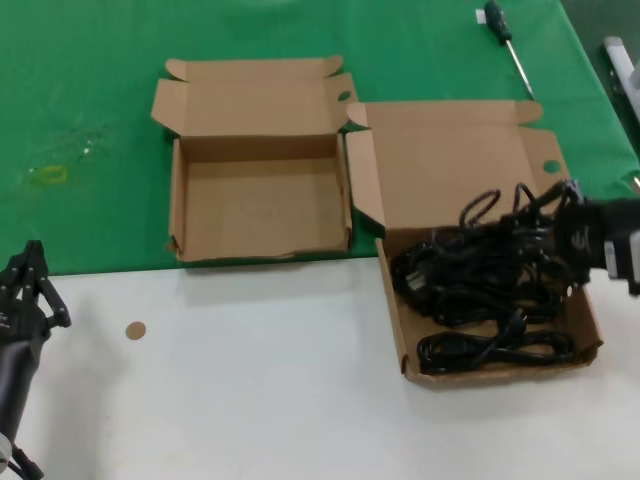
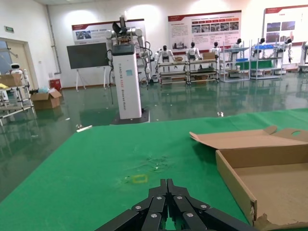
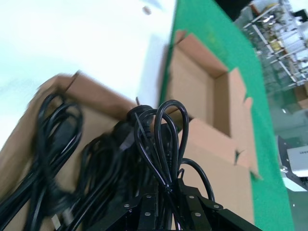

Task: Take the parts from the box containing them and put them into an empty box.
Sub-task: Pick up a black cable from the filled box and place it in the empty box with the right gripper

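Observation:
I will release the looped cord bundle, now held just above the cord pile, from my right gripper just a little nearer than the middle of the smaller cardboard box's bottom [image 1: 275, 213] [image 3: 191, 98].
Black power cords [image 1: 480, 285] lie tangled in the wider cardboard box [image 1: 395, 315] at the right. My right gripper [image 1: 562, 215] is over that box's far right side, shut on a looped cord bundle [image 3: 161, 139] and holding it just above the pile. The smaller cardboard box [image 1: 262, 205] stands open on the green cloth to the left, and I see nothing inside it; it also shows in the right wrist view [image 3: 197, 91] and the left wrist view [image 2: 269, 173]. My left gripper [image 1: 28, 268] is shut and holds nothing, parked low at the left over the white table.
A screwdriver [image 1: 507, 45] lies on the green cloth at the back right. A small brown disc [image 1: 135, 330] sits on the white table at the left. A yellow mark [image 1: 47, 174] is on the cloth at the far left.

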`<state>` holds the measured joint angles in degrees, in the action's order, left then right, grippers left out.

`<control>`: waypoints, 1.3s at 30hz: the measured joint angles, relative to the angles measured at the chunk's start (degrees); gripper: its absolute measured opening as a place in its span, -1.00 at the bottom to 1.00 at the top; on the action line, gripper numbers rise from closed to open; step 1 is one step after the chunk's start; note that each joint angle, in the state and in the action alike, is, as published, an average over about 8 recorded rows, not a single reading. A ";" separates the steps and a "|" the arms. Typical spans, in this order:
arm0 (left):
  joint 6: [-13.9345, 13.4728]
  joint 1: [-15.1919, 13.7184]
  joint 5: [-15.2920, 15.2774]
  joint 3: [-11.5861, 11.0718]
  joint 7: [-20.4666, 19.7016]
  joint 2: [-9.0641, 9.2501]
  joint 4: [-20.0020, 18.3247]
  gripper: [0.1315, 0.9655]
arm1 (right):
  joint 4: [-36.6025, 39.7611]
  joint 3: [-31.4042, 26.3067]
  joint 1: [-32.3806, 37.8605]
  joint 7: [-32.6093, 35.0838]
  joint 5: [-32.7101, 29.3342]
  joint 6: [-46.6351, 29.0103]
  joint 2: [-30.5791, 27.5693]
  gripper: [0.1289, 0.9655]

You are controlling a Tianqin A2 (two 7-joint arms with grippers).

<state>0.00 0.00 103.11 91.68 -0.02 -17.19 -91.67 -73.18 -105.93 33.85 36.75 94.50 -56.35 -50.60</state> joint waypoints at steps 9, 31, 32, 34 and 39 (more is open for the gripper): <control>0.00 0.00 0.00 0.00 0.00 0.00 0.00 -0.95 | -2.86 -1.46 4.32 -9.59 -0.26 0.49 3.64 -0.80; 0.00 0.00 0.00 0.00 0.00 0.00 0.00 -0.95 | 5.74 -11.68 15.37 -13.68 -10.87 11.91 25.89 -0.80; 0.00 0.00 0.00 0.00 0.00 0.00 0.00 -0.95 | 6.73 -11.97 15.76 -13.34 -11.09 12.37 26.82 -0.80; 0.00 0.00 0.00 0.00 0.00 0.00 0.00 -0.95 | 8.76 -12.42 16.44 -12.47 -11.36 13.20 28.50 -0.80; 0.00 0.00 0.00 0.00 0.00 0.00 0.00 -0.95 | 14.66 -12.83 17.76 -8.69 -11.06 14.75 31.87 -0.80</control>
<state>0.00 0.00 103.11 91.68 -0.02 -17.19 -91.67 -58.53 -118.76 51.61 28.06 83.43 -41.60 -18.73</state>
